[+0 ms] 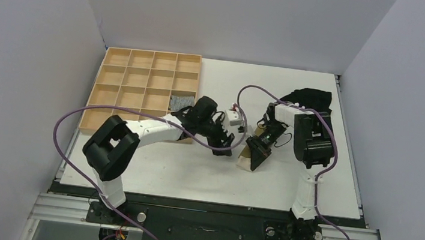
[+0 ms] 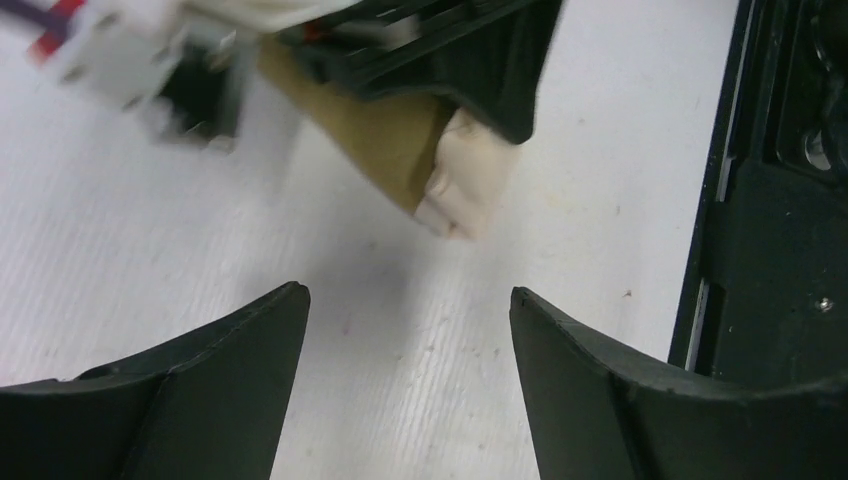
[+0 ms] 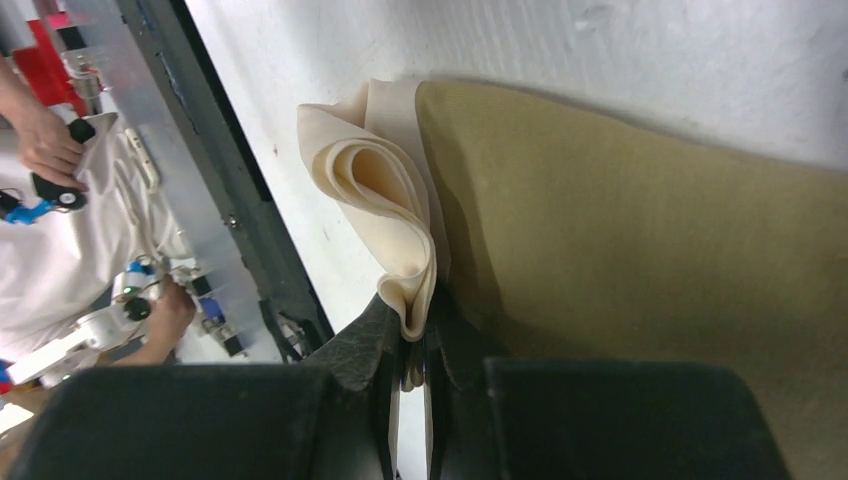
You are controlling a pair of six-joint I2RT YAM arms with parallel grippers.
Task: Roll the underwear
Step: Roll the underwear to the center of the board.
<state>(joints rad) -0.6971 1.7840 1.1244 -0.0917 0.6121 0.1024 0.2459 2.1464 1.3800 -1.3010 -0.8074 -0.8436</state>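
Observation:
The underwear's cream loops hang wide open beyond the pinch of my right gripper, so next my left gripper takes the loose side of the cream end (image 1: pixel 244 163) before rolling.
The underwear (image 3: pixel 620 230) is olive-khaki with a cream-white panel (image 3: pixel 380 190) folded into loops at its near end. It lies on the white table under my right gripper (image 1: pixel 256 152). My right gripper (image 3: pixel 415 340) is shut on the cream fold of the underwear. In the left wrist view the underwear (image 2: pixel 385 140) shows ahead, its cream end (image 2: pixel 462 185) sticking out beneath the right gripper. My left gripper (image 2: pixel 405 300) is open and empty, hovering over bare table just left of the underwear (image 1: pixel 246 158); it also shows in the top view (image 1: pixel 227 143).
A wooden compartment tray (image 1: pixel 142 76) stands at the back left, with a small grey-blue striped cloth roll (image 1: pixel 181 101) in one compartment. A black garment (image 1: pixel 309 98) lies at the back right behind the right arm. The table's front edge (image 2: pixel 700 250) is close.

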